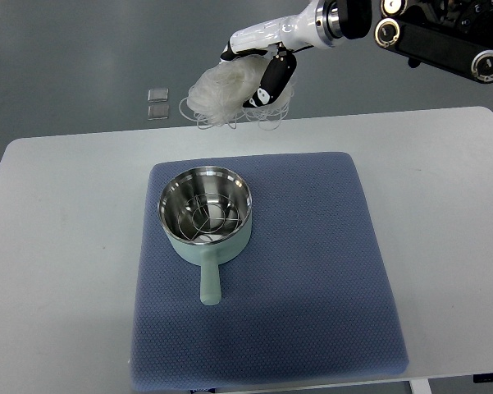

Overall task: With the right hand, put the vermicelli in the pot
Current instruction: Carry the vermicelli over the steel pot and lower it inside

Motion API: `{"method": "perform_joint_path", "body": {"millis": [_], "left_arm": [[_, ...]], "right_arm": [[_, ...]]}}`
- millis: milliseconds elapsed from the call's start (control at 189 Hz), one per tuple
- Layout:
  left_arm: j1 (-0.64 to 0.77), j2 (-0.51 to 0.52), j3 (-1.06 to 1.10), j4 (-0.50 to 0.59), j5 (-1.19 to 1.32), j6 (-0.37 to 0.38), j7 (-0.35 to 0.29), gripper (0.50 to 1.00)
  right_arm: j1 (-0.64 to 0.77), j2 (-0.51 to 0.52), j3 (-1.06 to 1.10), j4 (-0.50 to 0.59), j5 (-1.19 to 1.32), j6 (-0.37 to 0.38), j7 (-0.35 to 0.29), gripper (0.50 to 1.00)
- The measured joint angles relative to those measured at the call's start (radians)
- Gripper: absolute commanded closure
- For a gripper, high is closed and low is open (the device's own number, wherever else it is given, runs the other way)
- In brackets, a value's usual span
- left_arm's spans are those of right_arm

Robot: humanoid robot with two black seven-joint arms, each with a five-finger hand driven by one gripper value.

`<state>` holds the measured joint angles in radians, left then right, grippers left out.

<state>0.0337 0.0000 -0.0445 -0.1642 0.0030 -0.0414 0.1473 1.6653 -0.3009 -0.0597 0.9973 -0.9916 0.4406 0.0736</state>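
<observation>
The vermicelli will leave my right gripper on the wire rack inside the pale green pot (197,213).
A pale green pot (206,213) with a shiny steel inside stands on the blue mat (312,271), its handle pointing toward me. A wire rack lies in its bottom. My right hand (258,70), white with black pads, reaches in from the top right and is shut on a translucent white bundle of vermicelli (225,94). The bundle hangs in the air over the table's far edge, beyond the pot and slightly right of it. Loose strands curl out below the fingers. The left arm does not show.
The mat lies on a white table (57,246). Two small clear squares (158,102) sit on the grey floor past the table's far edge, left of the vermicelli. Black arm links (443,37) cross the top right corner.
</observation>
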Motion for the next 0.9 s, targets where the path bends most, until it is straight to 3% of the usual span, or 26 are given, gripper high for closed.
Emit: {"method": "perform_joint_path", "body": {"millis": [419, 901], "left_arm": [[0.000, 0.000, 0.000, 0.000, 0.000, 0.000, 0.000, 0.500], [0.001, 0.000, -0.001, 0.000, 0.000, 0.000, 0.000, 0.500]], "right_arm": [[-0.140, 0.225, -0.008, -0.086, -0.001, -0.052, 0.000, 1.000], [-0.246, 0.300, -0.008, -0.167, -0.039, -0.056, 0.001, 1.000]]}}
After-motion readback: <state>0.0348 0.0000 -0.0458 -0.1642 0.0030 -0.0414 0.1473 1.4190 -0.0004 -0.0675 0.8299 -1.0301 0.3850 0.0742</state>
